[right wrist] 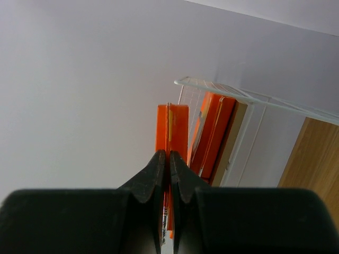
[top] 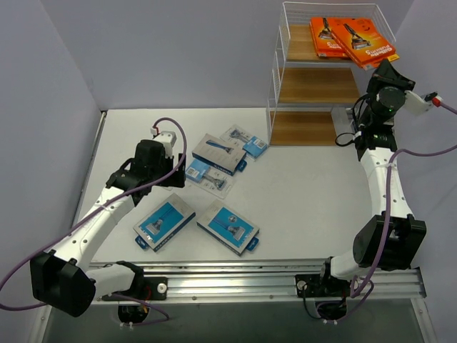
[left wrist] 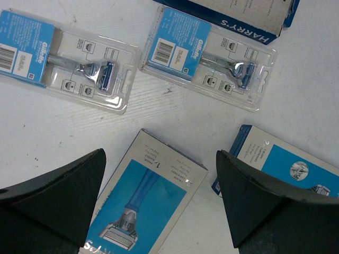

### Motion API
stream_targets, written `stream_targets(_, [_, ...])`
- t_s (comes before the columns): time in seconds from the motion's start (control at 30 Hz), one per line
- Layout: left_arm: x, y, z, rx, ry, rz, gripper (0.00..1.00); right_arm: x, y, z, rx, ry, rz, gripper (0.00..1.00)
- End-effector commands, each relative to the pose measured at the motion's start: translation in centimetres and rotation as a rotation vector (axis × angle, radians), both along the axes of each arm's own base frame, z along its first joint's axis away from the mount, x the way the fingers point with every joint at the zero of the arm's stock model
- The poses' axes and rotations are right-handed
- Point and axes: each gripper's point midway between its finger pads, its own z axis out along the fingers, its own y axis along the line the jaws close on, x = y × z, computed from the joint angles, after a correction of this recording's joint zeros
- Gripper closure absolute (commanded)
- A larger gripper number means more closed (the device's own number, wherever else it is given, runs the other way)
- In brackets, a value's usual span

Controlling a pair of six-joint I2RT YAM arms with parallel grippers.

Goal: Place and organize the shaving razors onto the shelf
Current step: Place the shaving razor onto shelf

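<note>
The outer orange pack sits at a slant past the top level's edge, so my right gripper should let it go, take hold of the tab (top: 393, 57) again and turn the pack square beside its neighbour.
The white wire shelf (top: 314, 86) stands at the back right, with an orange razor pack (top: 327, 36) lying on its top tier. My right gripper (top: 383, 70) is at the shelf's right side, shut on the edge of another orange pack (top: 369, 44) that sticks out past the top tier's corner. In the right wrist view the gripper (right wrist: 168, 154) pinches that thin orange pack (right wrist: 172, 124) beside the stacked orange ones (right wrist: 212, 132). My left gripper (top: 145, 175) hangs open over the table. A blue-and-grey pack (left wrist: 143, 206) lies below the gripper (left wrist: 160, 159), untouched.
Loose on the table are blue-and-grey boxes (top: 164, 221) (top: 228, 226) (top: 219, 152) and clear blister packs (top: 245, 141) (top: 207, 175). The left wrist view shows two blister packs (left wrist: 74, 61) (left wrist: 209, 58) and another box (left wrist: 286, 164). The shelf's middle and bottom tiers (top: 303, 127) are bare wood.
</note>
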Motion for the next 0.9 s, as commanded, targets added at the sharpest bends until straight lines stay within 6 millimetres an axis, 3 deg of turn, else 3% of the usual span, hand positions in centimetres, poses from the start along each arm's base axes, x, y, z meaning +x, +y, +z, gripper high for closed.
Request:
stream_targets(0.0, [0.8,-0.6,1.7,-0.029,-0.039,-0.011,0.06,-1.4,-0.9,3.3,0.040,-0.102,-0.066,1.00])
stream_targets(0.53, [0.9,-0.9,1.2,-0.035,-0.020,-0.021,0.06,0.3,-1.4,3.1,0.096,-0.089,-0.152,1.00])
stream_targets(0.87, [1.1,-1.2,0.8,-0.038,-0.005,-0.029,0.06,1.5,-0.2,3.3,0.093,-0.081,-0.186,0.97])
